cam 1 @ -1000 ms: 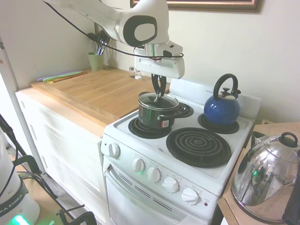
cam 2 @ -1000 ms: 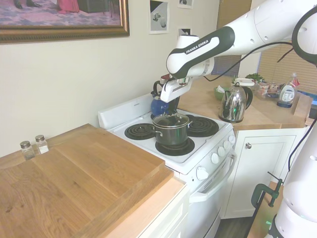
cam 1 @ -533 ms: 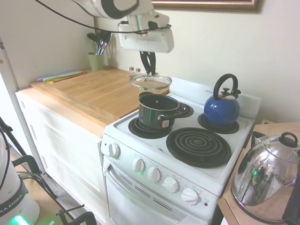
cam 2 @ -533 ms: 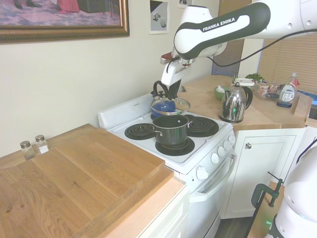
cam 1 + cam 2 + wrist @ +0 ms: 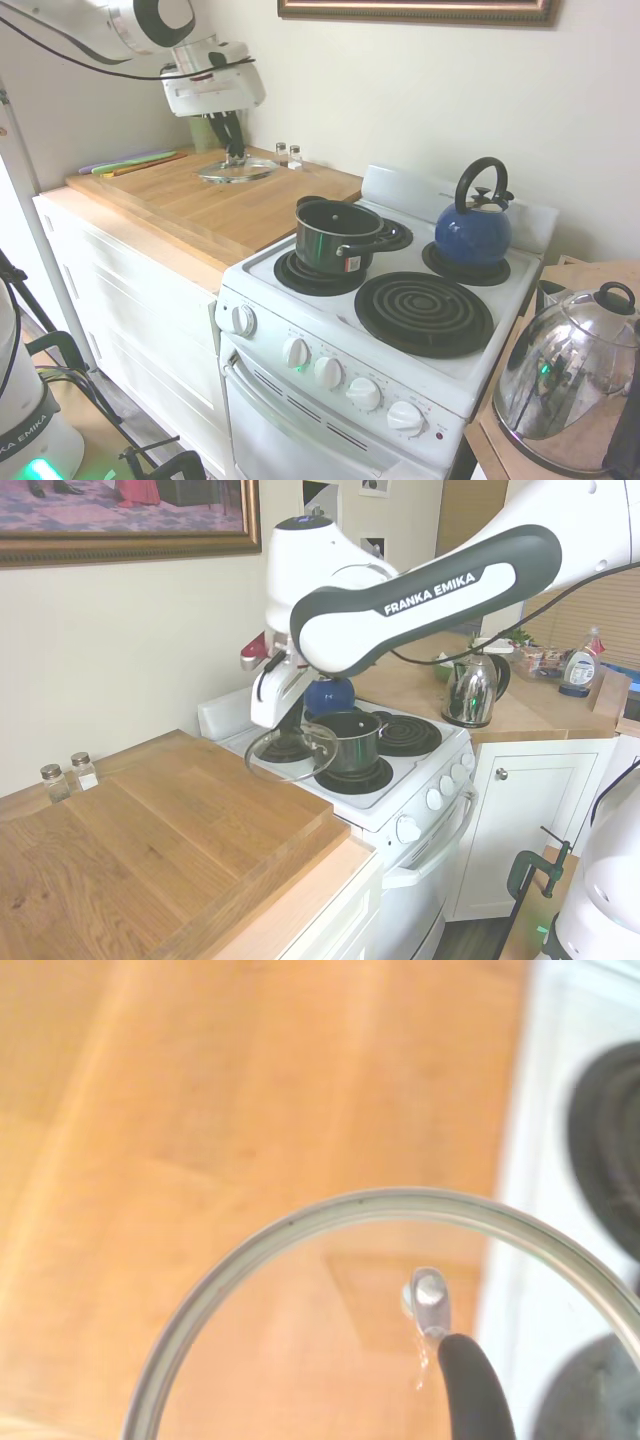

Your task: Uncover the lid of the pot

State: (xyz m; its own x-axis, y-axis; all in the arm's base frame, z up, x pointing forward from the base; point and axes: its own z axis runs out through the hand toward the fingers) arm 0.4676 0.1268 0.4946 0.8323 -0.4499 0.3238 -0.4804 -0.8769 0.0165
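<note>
Next, I let go of the clear glass lid with my gripper on the wooden counter (image 5: pixel 253 203) in front of the shakers, near the dark pot.
The dark pot (image 5: pixel 337 236) (image 5: pixel 348 742) stands uncovered on the stove's front left burner. My gripper (image 5: pixel 236 153) (image 5: pixel 285 730) is shut on the knob of the clear glass lid (image 5: pixel 237 170) (image 5: pixel 290 754) and holds it level, a little above the wooden counter (image 5: pixel 205 195), well left of the pot. In the wrist view the lid's metal rim (image 5: pixel 300 1225) arcs over the wood, with the stove's white edge and burners at one side.
A blue kettle (image 5: pixel 474 227) sits on the back right burner. A shiny steel kettle (image 5: pixel 565 378) stands on the counter right of the stove. Salt and pepper shakers (image 5: pixel 288 155) and a green utensil cup (image 5: pixel 205 130) stand by the wall.
The lid left the pot, rose with my gripper, then travelled left and down across the stove's edge to hang low over the wooden counter. The pot stayed put.
</note>
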